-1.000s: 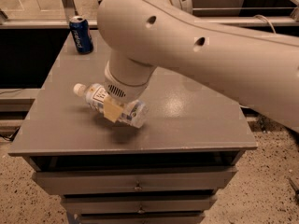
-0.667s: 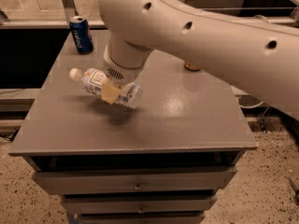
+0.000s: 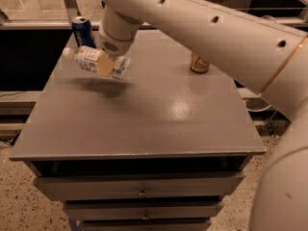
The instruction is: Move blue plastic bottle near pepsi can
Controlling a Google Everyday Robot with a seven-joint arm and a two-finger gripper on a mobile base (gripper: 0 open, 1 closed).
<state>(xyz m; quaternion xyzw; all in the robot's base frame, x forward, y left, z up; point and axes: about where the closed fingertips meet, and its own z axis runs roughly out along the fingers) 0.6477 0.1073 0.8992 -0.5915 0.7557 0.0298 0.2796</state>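
Observation:
Next, my gripper lets go of the plastic bottle on the grey table (image 3: 91, 55), at a spot that is just in front of the pepsi can.
The plastic bottle (image 3: 96, 61), clear with a white cap and white label, hangs on its side above the grey table (image 3: 144, 119), cap pointing left. My gripper (image 3: 107, 64) is shut on the bottle's middle, under the big white arm. The pepsi can (image 3: 83, 31), dark blue with a silver top, stands upright at the table's back left corner, just behind and left of the bottle. The bottle casts a shadow on the tabletop below it.
A gold can (image 3: 199, 63) stands at the back right of the table, partly hidden by my arm (image 3: 216, 28). Drawers (image 3: 142, 192) sit under the tabletop. A speckled floor surrounds the table.
My gripper has carried the bottle up and toward the back left, from the table's middle to close beside the pepsi can. The gold can has come into view.

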